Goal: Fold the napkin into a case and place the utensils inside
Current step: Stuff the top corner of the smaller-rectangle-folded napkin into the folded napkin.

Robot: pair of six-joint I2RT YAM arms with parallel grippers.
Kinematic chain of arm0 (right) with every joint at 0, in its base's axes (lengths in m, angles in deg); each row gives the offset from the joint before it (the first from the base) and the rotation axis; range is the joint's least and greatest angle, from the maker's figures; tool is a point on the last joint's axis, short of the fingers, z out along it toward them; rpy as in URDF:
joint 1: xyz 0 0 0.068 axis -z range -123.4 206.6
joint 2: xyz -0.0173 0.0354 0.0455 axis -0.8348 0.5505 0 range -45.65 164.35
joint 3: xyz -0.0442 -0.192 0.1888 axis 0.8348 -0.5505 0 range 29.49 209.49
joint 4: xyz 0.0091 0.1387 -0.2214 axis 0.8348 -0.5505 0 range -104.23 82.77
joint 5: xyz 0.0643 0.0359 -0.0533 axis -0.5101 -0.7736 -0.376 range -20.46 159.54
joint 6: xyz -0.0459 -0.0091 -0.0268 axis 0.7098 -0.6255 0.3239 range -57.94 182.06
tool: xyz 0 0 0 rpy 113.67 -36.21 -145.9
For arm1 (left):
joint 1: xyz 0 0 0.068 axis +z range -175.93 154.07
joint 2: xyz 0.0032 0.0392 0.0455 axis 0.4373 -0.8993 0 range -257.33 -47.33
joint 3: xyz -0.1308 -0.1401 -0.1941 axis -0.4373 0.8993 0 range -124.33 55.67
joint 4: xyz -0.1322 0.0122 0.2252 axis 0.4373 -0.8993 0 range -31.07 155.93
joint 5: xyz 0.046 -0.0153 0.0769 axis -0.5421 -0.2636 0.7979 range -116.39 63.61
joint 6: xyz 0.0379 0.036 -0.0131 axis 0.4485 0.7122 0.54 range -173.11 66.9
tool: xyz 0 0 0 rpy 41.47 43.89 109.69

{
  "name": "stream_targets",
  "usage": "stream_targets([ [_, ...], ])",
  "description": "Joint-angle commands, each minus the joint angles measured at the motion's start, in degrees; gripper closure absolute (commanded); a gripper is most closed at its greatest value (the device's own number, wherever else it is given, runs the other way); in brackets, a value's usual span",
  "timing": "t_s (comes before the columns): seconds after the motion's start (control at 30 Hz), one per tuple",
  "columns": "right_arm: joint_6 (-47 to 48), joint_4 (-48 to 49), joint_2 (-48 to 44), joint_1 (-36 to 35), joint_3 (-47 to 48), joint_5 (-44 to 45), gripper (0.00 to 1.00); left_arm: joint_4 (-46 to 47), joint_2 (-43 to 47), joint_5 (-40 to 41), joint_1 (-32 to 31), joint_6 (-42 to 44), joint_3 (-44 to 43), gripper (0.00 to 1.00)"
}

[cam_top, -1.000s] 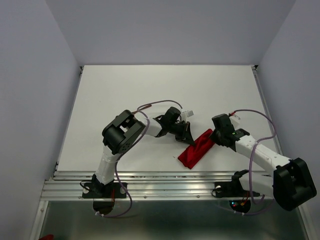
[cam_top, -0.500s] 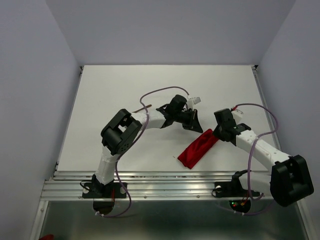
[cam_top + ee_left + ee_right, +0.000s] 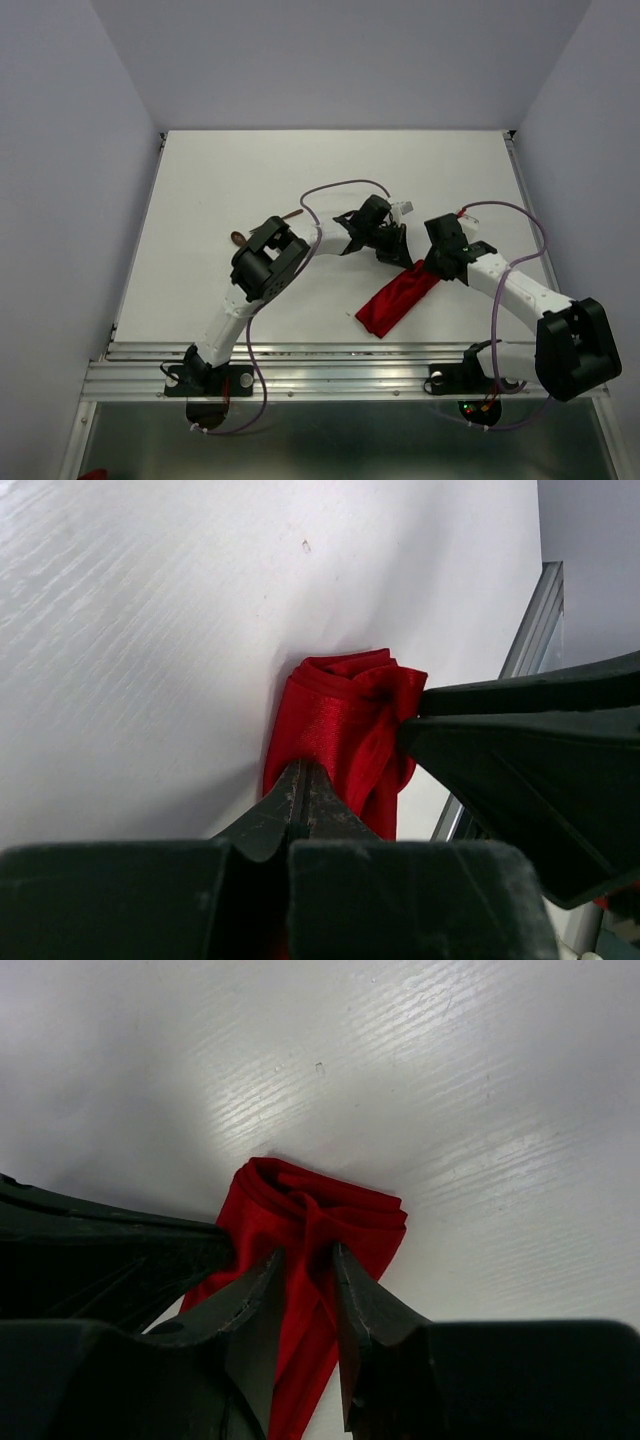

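I can see that the napkin's far end lies bunched nearly shut, so I need to pinch the raised crease (image 3: pixel 314 1228) with my right gripper and hold it while my left gripper comes in beside it.
The red napkin (image 3: pixel 398 298) lies folded into a long narrow strip, running diagonally on the white table (image 3: pixel 250 170). Its far end (image 3: pixel 335 715) is bunched into folds. My left gripper (image 3: pixel 399 257) is shut, and its tips (image 3: pixel 303 778) rest against that end; no cloth shows between them. My right gripper (image 3: pixel 428 268) meets the same end from the other side. Its jaws (image 3: pixel 307 1252) stand apart, straddling a raised crease of the napkin (image 3: pixel 320 1210). A brown wooden utensil (image 3: pixel 240 238) lies at mid-left, partly hidden behind my left arm.
My left arm's elbow (image 3: pixel 268 262) reaches across the middle of the table. The right arm (image 3: pixel 520 295) runs along the right side. A metal rail (image 3: pixel 300 375) borders the near edge. Grey walls enclose the table on three sides.
My left gripper has swung right and away, to the napkin's far end, still shut. The right gripper's jaws have widened slightly. The utensil now shows beside the left arm.
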Motion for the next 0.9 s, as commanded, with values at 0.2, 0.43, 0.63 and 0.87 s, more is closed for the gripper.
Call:
stream_targets([
  [0.2,1.0,-0.8,-0.1,0.3,0.7,1.9,0.88,-3.2,-0.2,0.0,-2.6,2.7,-5.3,1.00],
  [0.43,0.4,-2.1,-1.1,0.3,0.3,3.0,0.99,-2.2,2.7,0.4,-2.7,2.5,-3.8,1.00],
  [0.63,0.4,-5.5,-4.7,0.3,0.7,4.4,0.77,-2.3,3.8,0.5,-2.5,2.3,-3.8,1.00],
  [0.87,0.2,-7.4,-7.8,0.3,0.0,3.7,0.73,-2.0,4.6,0.3,-2.2,2.2,-3.4,1.00],
])
